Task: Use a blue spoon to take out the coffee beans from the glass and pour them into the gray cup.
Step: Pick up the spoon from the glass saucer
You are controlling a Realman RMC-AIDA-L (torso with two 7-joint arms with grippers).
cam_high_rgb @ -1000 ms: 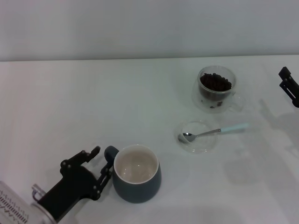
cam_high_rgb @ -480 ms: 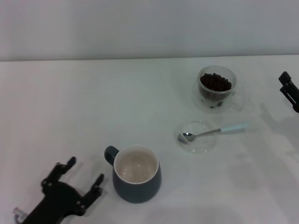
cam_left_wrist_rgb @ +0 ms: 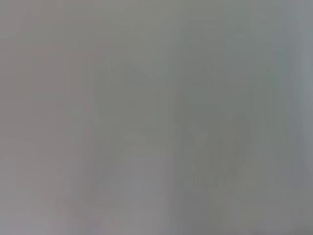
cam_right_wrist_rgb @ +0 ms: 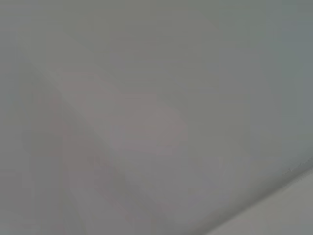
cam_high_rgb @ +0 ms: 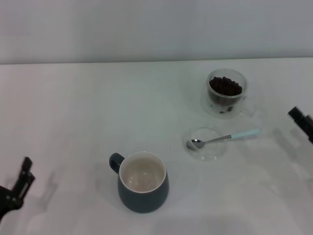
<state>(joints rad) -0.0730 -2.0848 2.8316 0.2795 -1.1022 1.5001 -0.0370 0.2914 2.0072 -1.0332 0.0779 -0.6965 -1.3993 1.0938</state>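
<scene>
The blue spoon is next for my right gripper, which should go to it and grab the outer end of its handle [cam_high_rgb: 253,132], beyond the clear dish.
The gray cup [cam_high_rgb: 143,183] stands upright near the table's front, handle to the left, its cream inside bare. The glass [cam_high_rgb: 226,93] sits at the back right with a heap of coffee beans [cam_high_rgb: 225,86] in it. The blue spoon [cam_high_rgb: 222,138] rests with its bowl in a shallow clear dish and its pale handle pointing right. My left gripper [cam_high_rgb: 19,188] shows only partly at the lower left edge, far from the cup. My right gripper [cam_high_rgb: 301,121] peeks in at the right edge, a little right of the spoon's handle. Both wrist views show only blank grey.
The shallow clear glass dish [cam_high_rgb: 206,143] under the spoon lies between the cup and the glass. The white table [cam_high_rgb: 98,107] stretches back to a pale wall.
My left gripper has pulled away from the cup's handle, left to the picture's edge. My right gripper has drifted down along the right edge. Cup, glass and spoon have not moved.
</scene>
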